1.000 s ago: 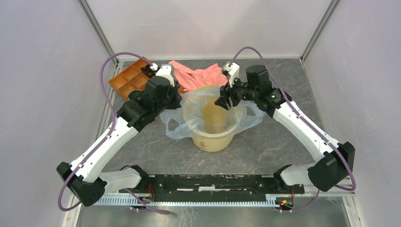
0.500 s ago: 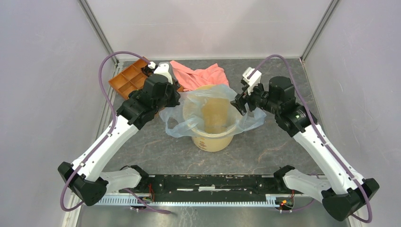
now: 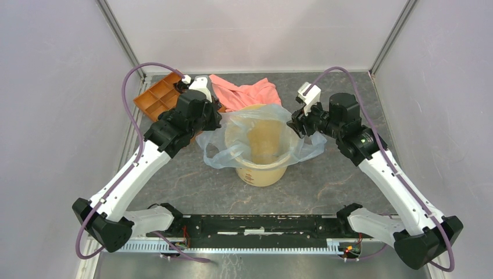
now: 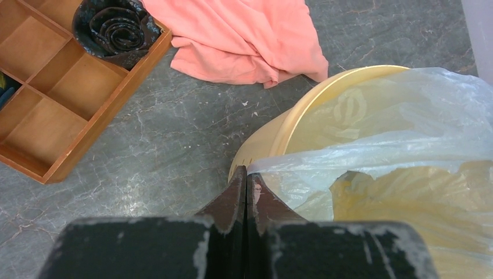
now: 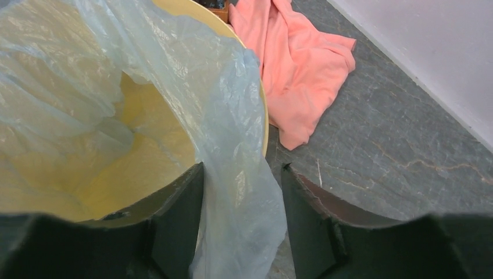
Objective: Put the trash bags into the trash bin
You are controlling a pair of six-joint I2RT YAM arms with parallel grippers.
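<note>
The edge of the trash bag crosses the bin's opening short of the bin's far rim, so my right gripper needs to move outward and pinch the bag closer to that rim (image 3: 283, 110).
The tan-yellow trash bin (image 3: 261, 171) stands upright mid-table. The pale blue translucent trash bag (image 3: 256, 125) lines its mouth and hangs over the rim on both sides. My left gripper (image 3: 219, 124) is at the bin's left rim. In the left wrist view the left gripper (image 4: 246, 177) is shut, with the bag's edge (image 4: 407, 128) pinched at its tips beside the bin rim (image 4: 302, 110). My right gripper (image 3: 295, 125) is at the right rim. In the right wrist view it (image 5: 243, 171) is open, its fingers astride the hanging bag film (image 5: 192, 70) and bin rim (image 5: 215, 20).
A salmon-pink cloth (image 3: 244, 93) lies behind the bin. An orange-brown compartment tray (image 3: 160, 99) sits at the back left, with a dark rolled item (image 4: 116, 26) in one cell. Enclosure walls stand close on the left, right and back.
My right arm pulled back from over the bin's mouth to the right, then edged back to the right rim. The left arm has barely moved.
</note>
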